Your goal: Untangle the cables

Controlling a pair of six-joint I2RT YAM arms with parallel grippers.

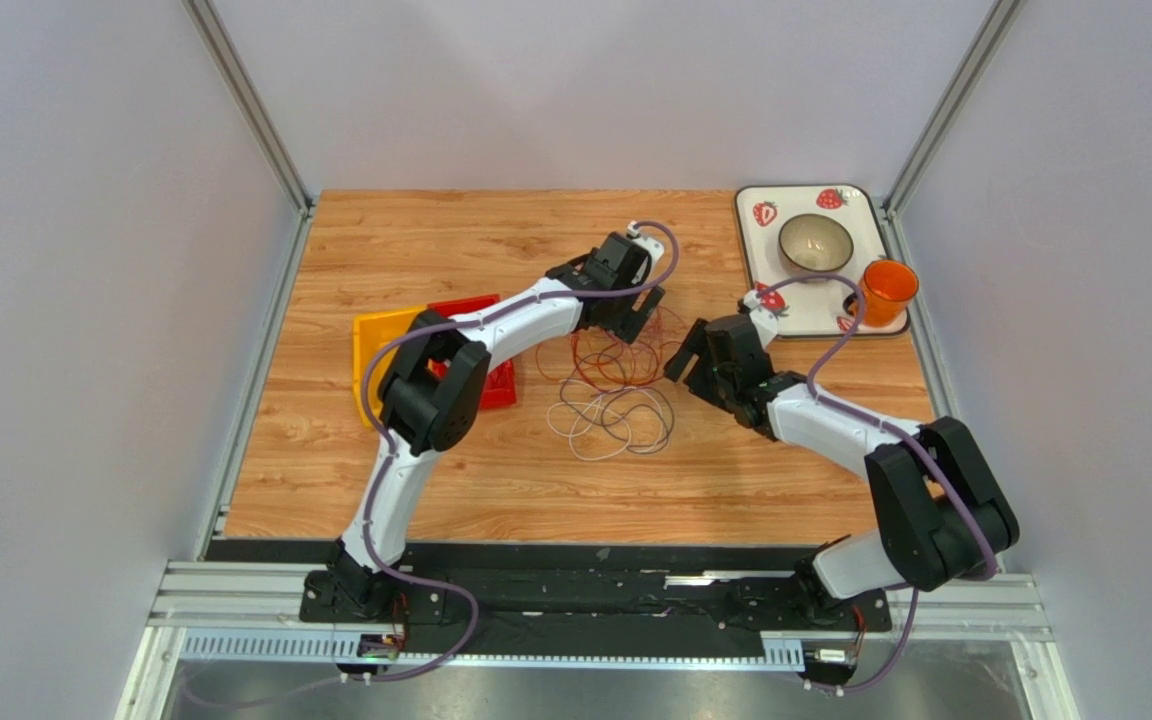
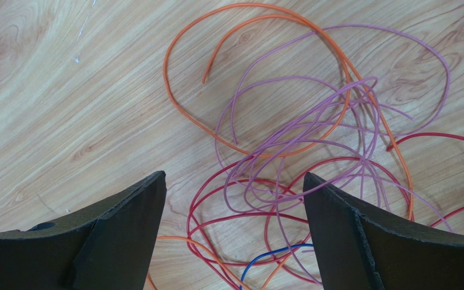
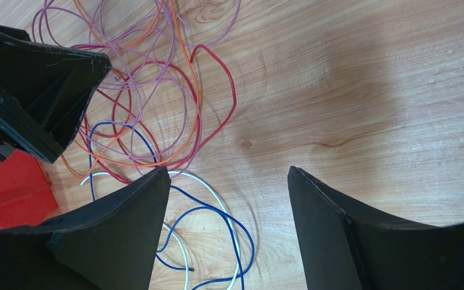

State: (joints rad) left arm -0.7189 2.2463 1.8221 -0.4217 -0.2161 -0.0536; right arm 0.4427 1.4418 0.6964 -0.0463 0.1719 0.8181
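Note:
The robot's right gripper will close on the part of the red cable (image 1: 585, 372) (image 3: 112, 174) next to the white cable's end, on the side of the tangle toward the red tray.
The cables (image 1: 615, 383) lie in a loose tangle on the wood table between the two arms. In the left wrist view I see orange (image 2: 183, 109), purple (image 2: 313, 130), red (image 2: 258, 214) and a bit of blue (image 2: 274, 252) wire overlapping. In the right wrist view the red (image 3: 213, 130), blue (image 3: 240, 226) and white (image 3: 225, 202) wires lie at the left. My left gripper (image 2: 234, 181) is open and empty above the far side of the tangle. My right gripper (image 3: 228, 175) is open and empty at the tangle's right edge.
A red tray (image 1: 501, 380) and a yellow tray (image 1: 379, 342) lie under the left arm. A white strawberry-print tray (image 1: 755, 248) at the back right holds a bowl (image 1: 817, 242) and an orange cup (image 1: 887, 288).

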